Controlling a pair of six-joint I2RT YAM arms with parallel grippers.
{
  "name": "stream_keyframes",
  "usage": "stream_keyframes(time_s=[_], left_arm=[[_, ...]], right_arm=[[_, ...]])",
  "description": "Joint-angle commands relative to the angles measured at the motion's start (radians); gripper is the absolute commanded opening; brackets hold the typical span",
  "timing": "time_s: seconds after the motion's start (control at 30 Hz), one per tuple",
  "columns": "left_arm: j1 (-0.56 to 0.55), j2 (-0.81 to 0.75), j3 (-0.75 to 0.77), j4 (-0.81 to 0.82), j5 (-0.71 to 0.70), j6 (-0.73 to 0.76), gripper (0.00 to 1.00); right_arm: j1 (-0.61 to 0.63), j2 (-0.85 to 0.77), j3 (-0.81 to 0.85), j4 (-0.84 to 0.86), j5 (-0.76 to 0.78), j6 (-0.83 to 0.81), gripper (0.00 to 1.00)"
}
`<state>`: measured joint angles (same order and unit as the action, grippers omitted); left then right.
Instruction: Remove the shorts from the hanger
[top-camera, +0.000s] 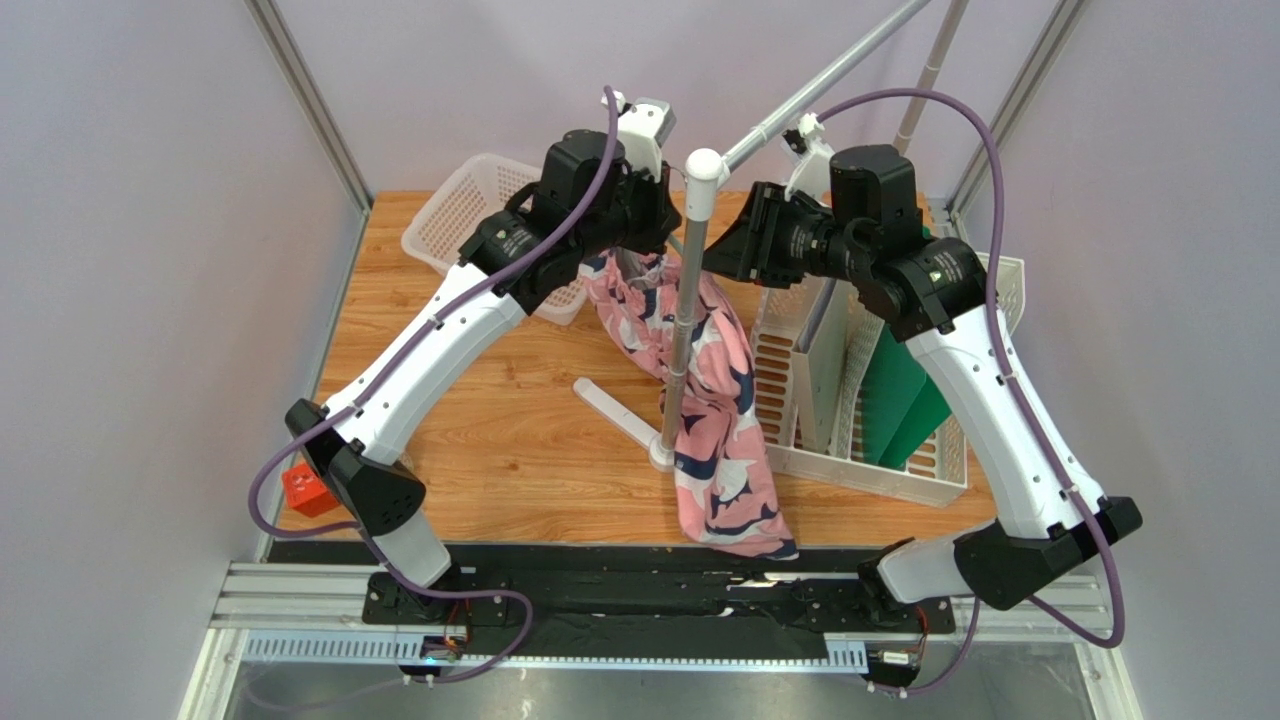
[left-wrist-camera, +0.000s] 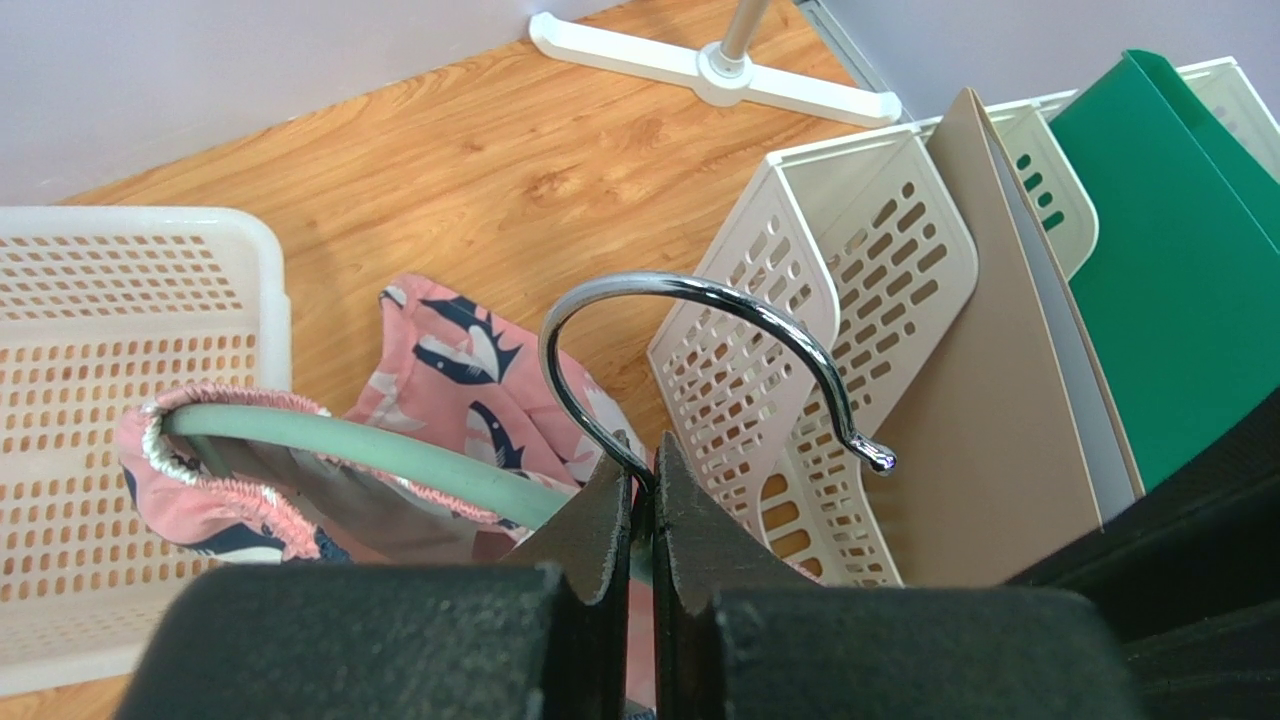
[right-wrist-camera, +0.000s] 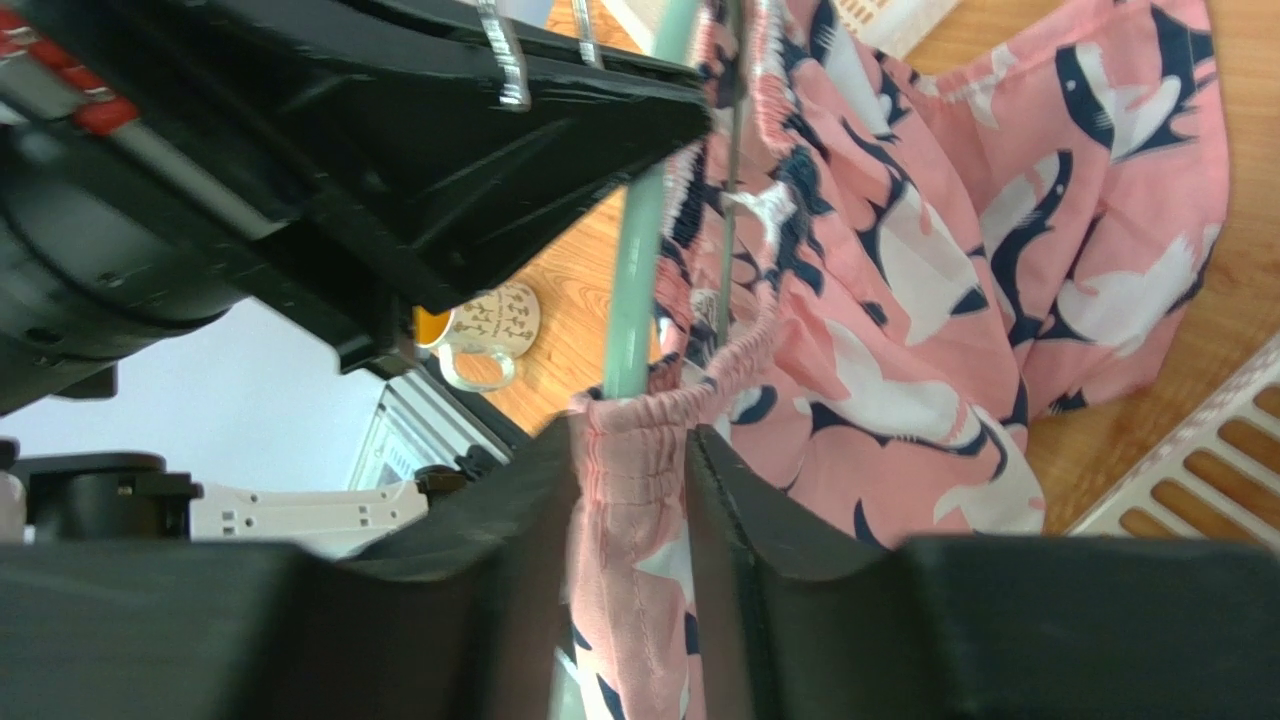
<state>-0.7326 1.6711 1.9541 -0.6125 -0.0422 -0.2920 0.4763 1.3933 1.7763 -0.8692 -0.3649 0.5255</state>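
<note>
The end of the mint-green hanger is inside the waistband held by my right gripper, so next I pinch only the cloth (right-wrist-camera: 628, 525) beyond the hanger's end and pull it off.
The pink shorts (top-camera: 721, 435) with navy-and-white birds hang from the mint-green hanger (left-wrist-camera: 376, 458) beside the rack pole and trail down onto the table. My left gripper (left-wrist-camera: 642, 488) is shut on the neck of the hanger's silver wire hook (left-wrist-camera: 676, 300), holding it up. In the right wrist view the elastic waistband of the shorts (right-wrist-camera: 932, 300) sits between the fingers of my right gripper (right-wrist-camera: 631, 465), touching both pads. There the hanger's arm (right-wrist-camera: 639, 255) runs into the waistband just above those fingers. Both grippers meet near the pole top (top-camera: 700, 162).
A grey rack pole (top-camera: 688, 315) stands mid-table on a white cross base (top-camera: 624, 413). A white basket (top-camera: 451, 210) is at the back left. A white file rack (top-camera: 902, 465) with green folders (top-camera: 902, 398) stands right. A red block (top-camera: 308, 488) lies at the left edge.
</note>
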Motion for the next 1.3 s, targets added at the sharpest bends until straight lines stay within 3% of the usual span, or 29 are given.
stream_keyframes(time_s=[0.0,0.07,0.17,0.2,0.23,0.3,0.4,0.6,0.8,1.0,1.27], left_arm=[[-0.005,-0.001,0.069,0.026,0.03,0.014,0.0],[-0.005,0.003,0.078,0.02,0.027,0.013,0.0],[-0.007,-0.001,0.08,0.017,0.03,0.004,0.0],[-0.005,0.001,0.081,0.019,0.031,0.002,0.0],[-0.005,-0.001,0.081,0.019,0.033,0.002,0.0],[-0.007,-0.004,0.081,0.019,0.034,-0.001,0.0],[-0.007,-0.004,0.08,0.019,0.036,-0.007,0.0],[-0.005,-0.007,0.083,0.019,0.034,-0.013,0.0],[-0.005,-0.011,0.071,0.016,0.034,-0.013,0.0],[-0.005,0.001,0.083,-0.016,0.015,-0.038,0.0],[0.034,0.082,0.226,-0.15,-0.104,-0.151,0.0]], right_arm=[[-0.004,-0.005,0.003,0.073,-0.037,0.007,0.27],[-0.004,-0.01,0.002,0.065,-0.028,-0.002,0.19],[-0.005,-0.023,-0.015,0.065,-0.022,-0.005,0.17],[-0.004,-0.028,-0.018,0.067,-0.023,-0.004,0.19],[-0.004,-0.027,-0.021,0.065,-0.026,-0.004,0.28],[-0.004,-0.028,-0.026,0.064,-0.029,-0.004,0.37],[-0.004,-0.024,-0.029,0.062,-0.046,-0.005,0.4],[-0.004,-0.019,-0.023,0.064,-0.049,-0.007,0.26],[-0.005,-0.022,-0.018,0.056,-0.042,-0.012,0.0],[-0.005,-0.048,-0.011,0.023,-0.014,-0.028,0.0],[-0.004,-0.169,-0.149,0.027,-0.06,-0.059,0.0]])
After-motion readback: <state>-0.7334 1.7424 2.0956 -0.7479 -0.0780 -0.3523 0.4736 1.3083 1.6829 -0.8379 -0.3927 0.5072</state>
